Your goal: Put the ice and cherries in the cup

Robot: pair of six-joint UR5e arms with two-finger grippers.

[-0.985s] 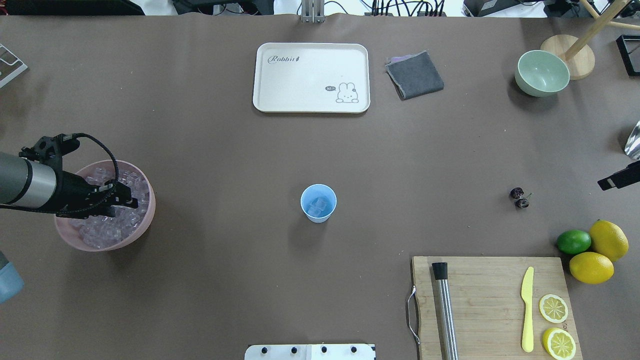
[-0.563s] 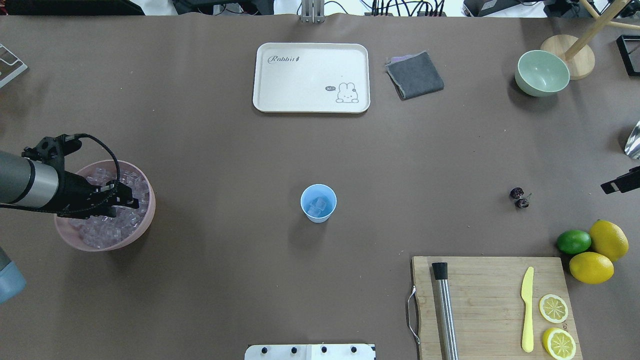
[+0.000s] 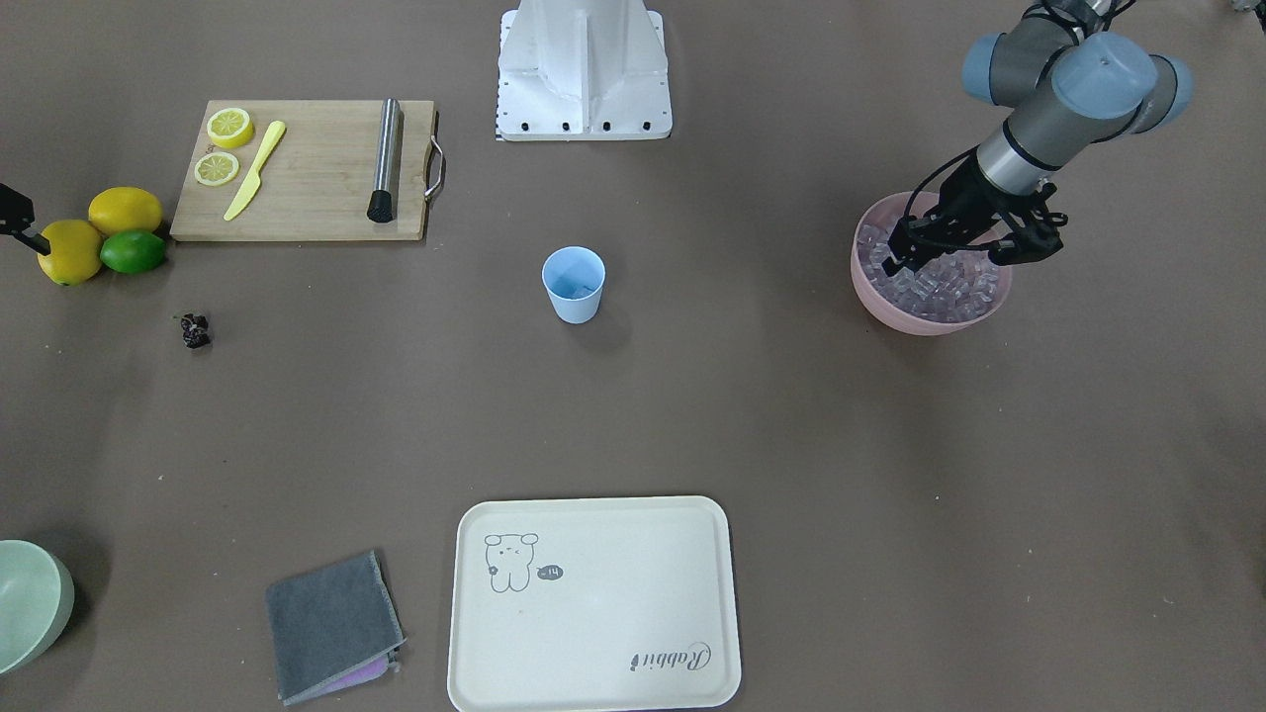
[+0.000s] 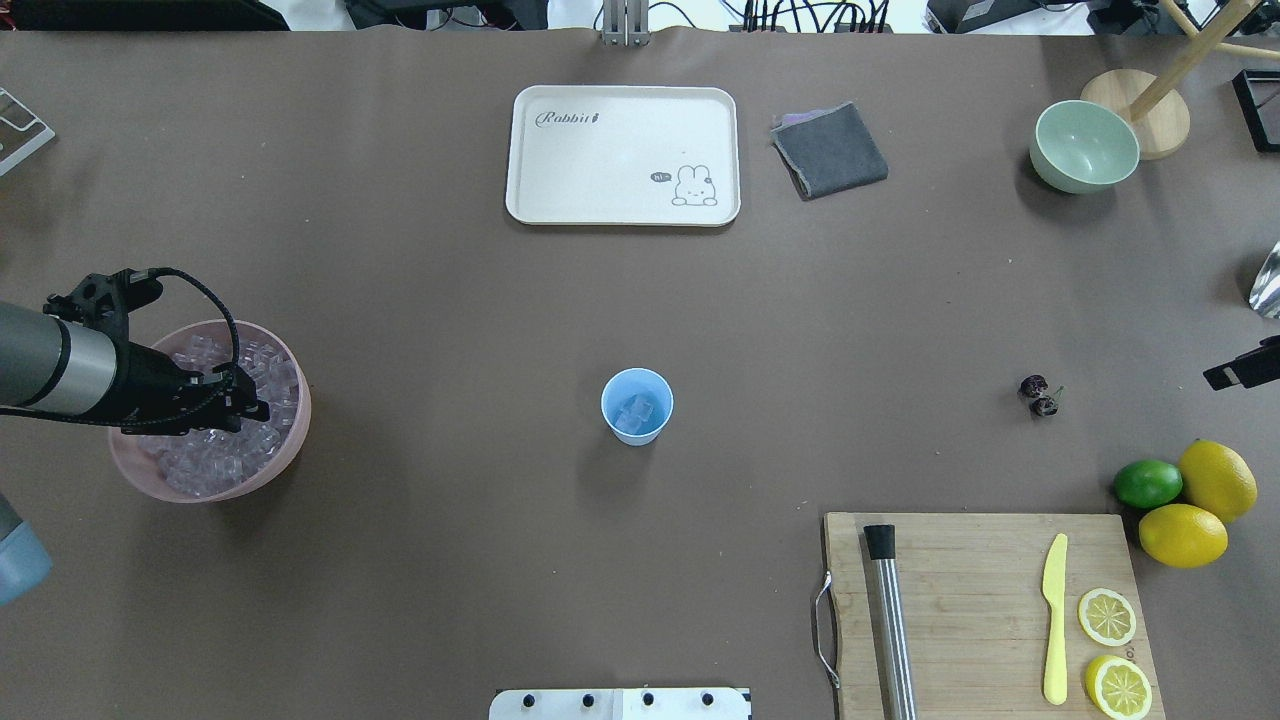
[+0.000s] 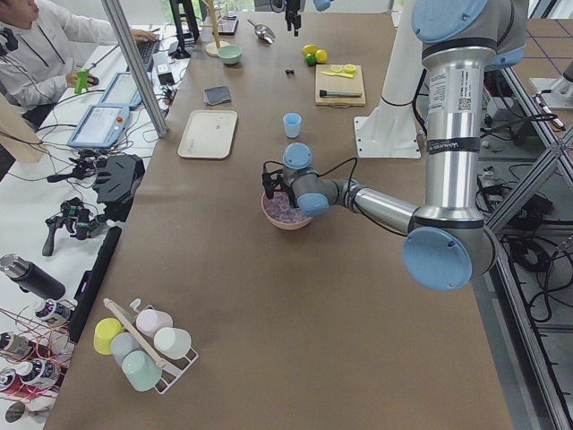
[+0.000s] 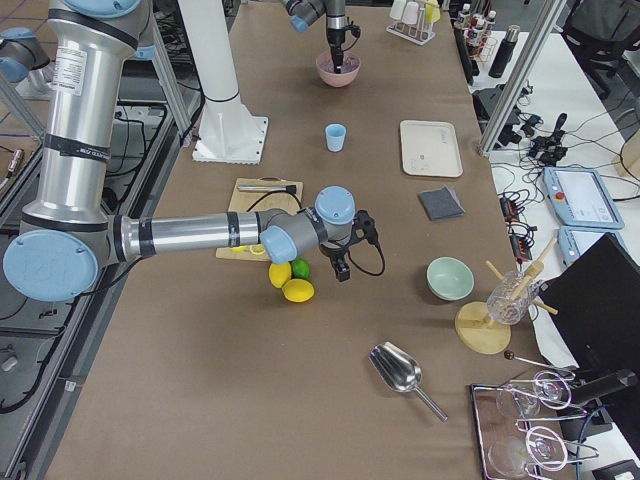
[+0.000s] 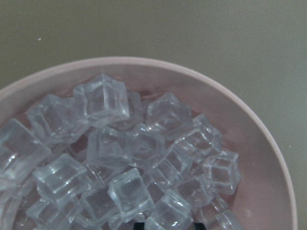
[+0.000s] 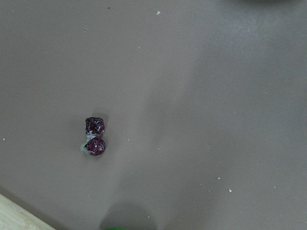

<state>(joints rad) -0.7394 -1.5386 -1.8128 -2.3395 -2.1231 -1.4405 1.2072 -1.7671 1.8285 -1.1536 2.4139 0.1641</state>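
Observation:
My left gripper should open, back up a little and take the cube squarely (image 7: 183,214) by its sides before lifting, as the ice cube sits crooked at its fingers.
The light blue cup (image 4: 637,405) stands mid-table with a few ice cubes inside; it also shows in the front view (image 3: 574,285). A pink bowl (image 4: 292,450) at the left is heaped with ice (image 4: 200,465). My left gripper (image 4: 262,410) is down in that ice. In the left wrist view its dark tips sit tight against both sides of one ice cube (image 7: 165,213). The cherries (image 4: 1040,397) lie on the table at the right, apart from everything, and show in the right wrist view (image 8: 95,137). Only the black jaws of my right gripper (image 4: 1240,372) show at the right edge, right of the cherries.
A white tray (image 4: 622,155), grey cloth (image 4: 830,150) and pale green bowl (image 4: 1085,145) lie at the back. A cutting board (image 4: 970,600) with a metal muddler (image 4: 890,620), yellow knife (image 4: 1055,620) and lemon slices is front right, beside lemons and a lime (image 4: 1148,483).
My left gripper has closed its fingers together in the ice. The right gripper's visible part has shifted a little toward the right edge.

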